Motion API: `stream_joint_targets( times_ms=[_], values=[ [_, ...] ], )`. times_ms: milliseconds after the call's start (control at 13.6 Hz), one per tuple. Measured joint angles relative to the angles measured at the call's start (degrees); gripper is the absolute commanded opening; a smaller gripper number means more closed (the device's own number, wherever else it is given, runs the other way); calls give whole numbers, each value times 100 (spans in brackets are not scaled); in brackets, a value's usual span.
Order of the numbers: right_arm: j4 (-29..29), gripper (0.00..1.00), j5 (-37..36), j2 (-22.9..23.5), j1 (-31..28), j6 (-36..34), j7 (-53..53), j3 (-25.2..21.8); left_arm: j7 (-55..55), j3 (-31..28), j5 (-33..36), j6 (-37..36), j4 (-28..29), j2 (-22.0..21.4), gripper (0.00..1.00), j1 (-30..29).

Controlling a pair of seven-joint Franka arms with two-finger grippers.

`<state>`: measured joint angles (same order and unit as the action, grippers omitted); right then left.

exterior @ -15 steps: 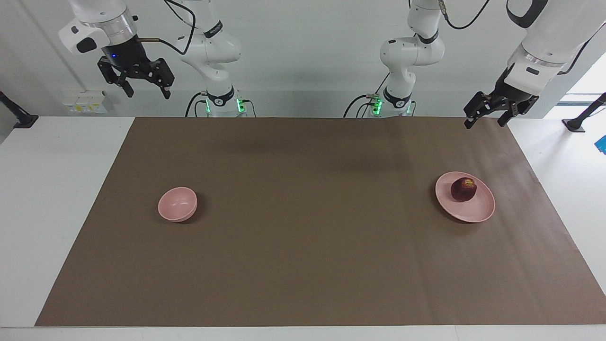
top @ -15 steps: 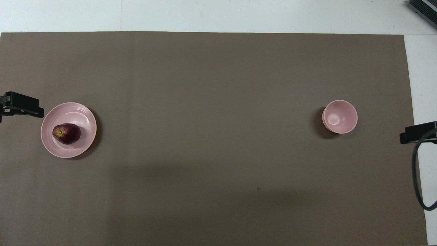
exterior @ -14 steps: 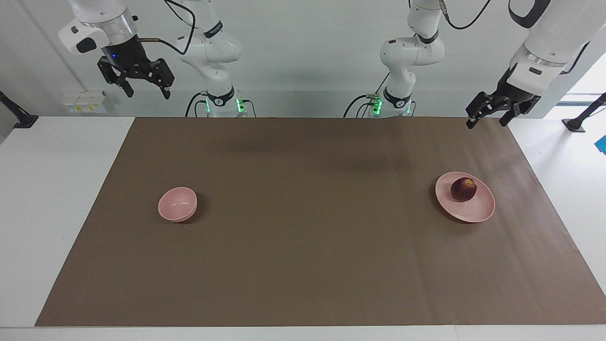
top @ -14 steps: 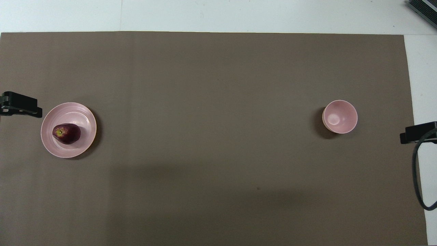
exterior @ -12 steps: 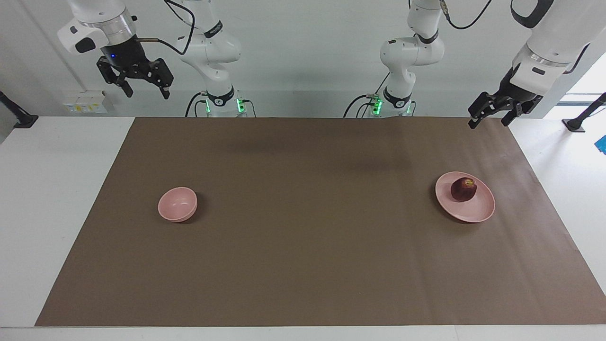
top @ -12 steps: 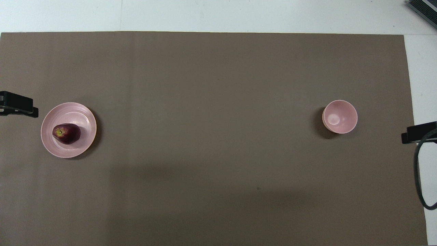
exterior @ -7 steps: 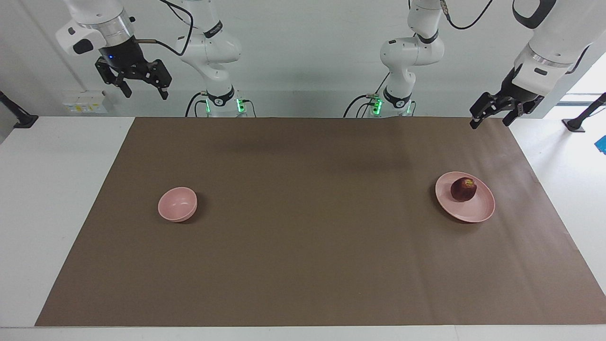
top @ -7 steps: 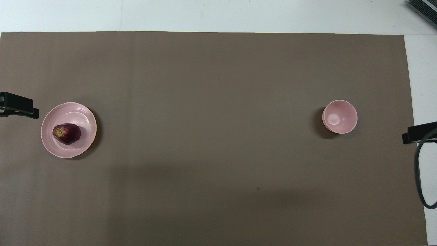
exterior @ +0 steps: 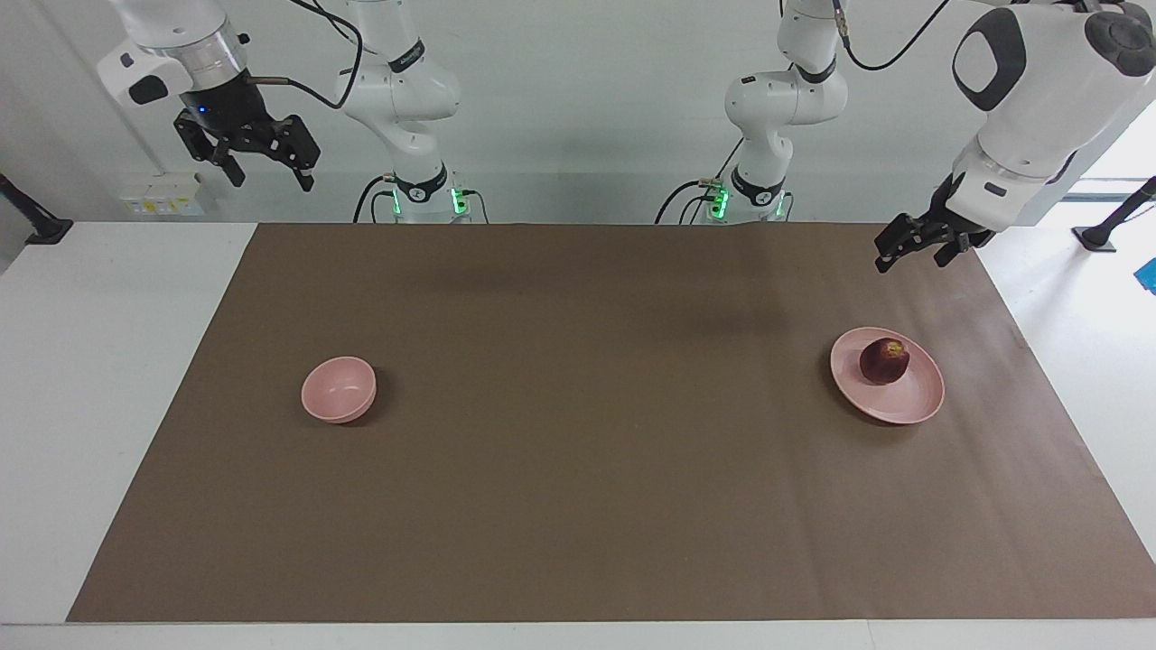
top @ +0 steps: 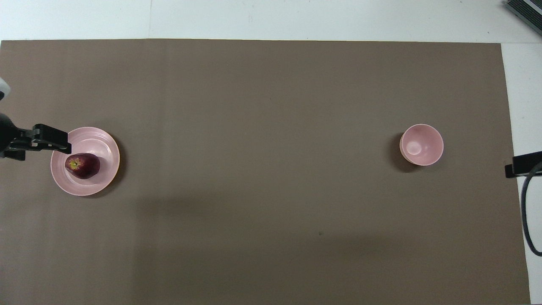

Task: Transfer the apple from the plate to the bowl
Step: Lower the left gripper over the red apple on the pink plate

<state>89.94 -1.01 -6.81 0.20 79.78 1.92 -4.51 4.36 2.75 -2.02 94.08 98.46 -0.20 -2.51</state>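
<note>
The middle of the dark red apple [top: 84, 164] on the flat pink plate is the next place for my left gripper to go to and close.
The dark red apple [exterior: 884, 360] lies on the flat pink plate [exterior: 914, 405] toward the left arm's end of the table; both also show in the overhead view, the apple [top: 82, 165] on the plate [top: 106, 146]. The small pink bowl [exterior: 339, 389] stands empty toward the right arm's end, and it shows in the overhead view too [top: 421, 144]. My left gripper [exterior: 910, 263] is open and empty, raised over the mat beside the plate; from above, the left gripper [top: 40, 146] overlaps the plate's rim. My right gripper [exterior: 274, 183] is open and empty, and waits high up by the wall.
A brown mat [exterior: 578, 506] covers most of the white table [exterior: 108, 379]. A black cable [top: 527, 220] loops above the right gripper, from the wrist up to the arm. A dark object [top: 525, 10] lies at the table's corner farthest from the robots.
My left gripper has come down and moved over toward the plate, and now overlaps its rim from above. My right gripper has drifted slightly outward. The apple, plate and bowl have not moved.
</note>
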Motion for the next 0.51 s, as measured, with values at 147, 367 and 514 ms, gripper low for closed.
stream_joint_targets(
  times_ms=[147, 367, 514],
  values=[
    [0, 100, 0, 0, -16, 0, -4, -1, 0, -11, 1, 404, 369, 6, 100, -10],
    [6, 100, 0, 0, -16, 0, -4, 0, 0, -19, 37, 941, 844, 10, 100, -19],
    [11, 100, 0, -1, -16, 0, -4, 0, -33, -21, 75, 1344, 1135, 13, 100, -23]
  ],
)
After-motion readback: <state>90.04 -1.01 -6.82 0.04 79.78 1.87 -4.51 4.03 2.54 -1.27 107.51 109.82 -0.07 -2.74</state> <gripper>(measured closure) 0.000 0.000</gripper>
